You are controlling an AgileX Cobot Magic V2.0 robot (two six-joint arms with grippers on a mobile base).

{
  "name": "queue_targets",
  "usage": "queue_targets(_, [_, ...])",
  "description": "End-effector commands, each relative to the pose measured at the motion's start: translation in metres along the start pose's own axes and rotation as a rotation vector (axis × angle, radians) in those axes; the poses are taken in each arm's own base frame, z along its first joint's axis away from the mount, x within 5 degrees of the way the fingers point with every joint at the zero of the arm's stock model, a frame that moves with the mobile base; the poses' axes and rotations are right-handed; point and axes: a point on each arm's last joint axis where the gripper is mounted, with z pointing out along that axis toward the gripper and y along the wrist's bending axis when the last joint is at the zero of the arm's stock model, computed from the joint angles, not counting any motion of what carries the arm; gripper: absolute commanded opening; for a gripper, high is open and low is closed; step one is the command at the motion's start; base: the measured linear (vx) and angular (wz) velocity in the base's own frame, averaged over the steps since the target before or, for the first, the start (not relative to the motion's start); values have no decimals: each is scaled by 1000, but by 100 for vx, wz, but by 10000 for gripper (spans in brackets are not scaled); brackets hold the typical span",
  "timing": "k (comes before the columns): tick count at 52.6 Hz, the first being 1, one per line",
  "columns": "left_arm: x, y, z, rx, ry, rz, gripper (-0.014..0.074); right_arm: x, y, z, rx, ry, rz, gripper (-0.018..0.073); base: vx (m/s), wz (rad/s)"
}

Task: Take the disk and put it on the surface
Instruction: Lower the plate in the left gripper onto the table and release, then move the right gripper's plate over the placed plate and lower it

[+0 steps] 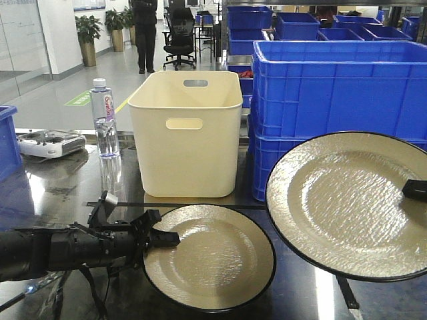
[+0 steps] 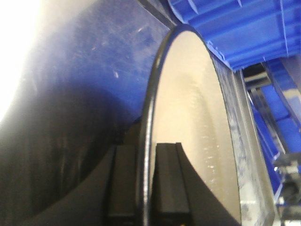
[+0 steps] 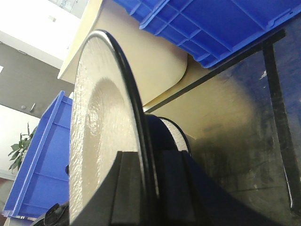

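My right gripper needs to set the raised disk down on top of the low disk (image 1: 187,244) and let go of it there, in front of the cream bin.
Two beige disks with black rims are in the front view. The smaller-looking disk (image 1: 213,257) (image 2: 193,117) lies low over the dark glossy surface (image 1: 60,187); I cannot tell if it touches. My left gripper (image 1: 167,239) (image 2: 146,183) is shut on its left rim, one finger on each face. The other disk (image 1: 343,200) (image 3: 96,122) is held up and tilted at the right. My right gripper (image 1: 415,189) (image 3: 151,188) is shut on its right rim. Black tape lines (image 3: 275,94) cross the surface beneath it.
A cream bin (image 1: 185,133) stands behind the low disk. Stacked blue crates (image 1: 333,87) stand behind the raised one. A water bottle (image 1: 104,120) and a white controller (image 1: 50,142) sit at the back left, beside another blue crate (image 1: 5,143).
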Motion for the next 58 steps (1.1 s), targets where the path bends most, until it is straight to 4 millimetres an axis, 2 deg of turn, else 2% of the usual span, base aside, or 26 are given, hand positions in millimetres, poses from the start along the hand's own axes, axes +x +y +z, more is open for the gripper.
queue_targets(1, [-7,-38,-10,166,-34,15,299,-8,26,-10,-130,-75,24,-9,0,0])
queue_targets(9, [-8,-38,-12,179,-27,39,471,-7,26,-10,-134,-71,24,-9,0,0])
queue_targets(16, [-17,-40,-20,212,-41,134,567,-7,26,-10,-136,-72,26,-9,0,0])
queue_targets(28, [-43,-46,-38,227,-91,315,585,-7,26,-10,-136,-71,25,-9,0,0])
queue_targets(41, [-71,-35,-72,140,-61,432,583,-7,26,-10,-132,-73,22,-9,0,0])
queue_targets(46, [-76,-33,-84,139,-49,437,566,-8,25,-10,-128,-78,20,-9,0,0])
queue_targets(50, [-80,-34,-95,136,-59,446,517,-8,26,-9,-126,-80,20,-9,0,0])
queue_targets(53, [-83,-37,-108,116,-67,463,435,-6,27,-6,-124,-76,15,-9,0,0])
queue_targets(58, [-84,-46,-130,86,-73,521,234,-1,30,6,-124,-53,1,-9,0,0])
